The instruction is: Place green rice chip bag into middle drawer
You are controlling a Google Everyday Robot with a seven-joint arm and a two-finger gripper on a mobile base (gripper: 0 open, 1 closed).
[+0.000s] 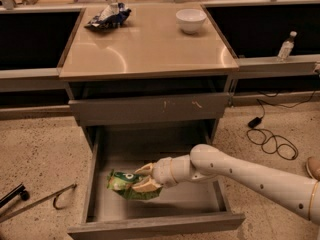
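Note:
Next, my gripper puts the green rice chip bag down on the grey drawer's bottom near the side [130, 180] opposite my arm.
The green rice chip bag [121, 183] is held low inside the open middle drawer [165, 198], over the left part of its grey floor. My gripper [142, 178] is shut on the green rice chip bag, with one finger above and one below its right end. My white arm reaches into the drawer from the right. I cannot tell whether the bag touches the drawer floor.
A grey drawer front with pale scratch marks [150, 109] sits shut above the open drawer. On the cabinet top are a dark blue and silver snack bag [107, 16] and a white bowl [190, 20]. A black cable [270, 136] lies on the floor at right, a metal rod [37, 201] at left.

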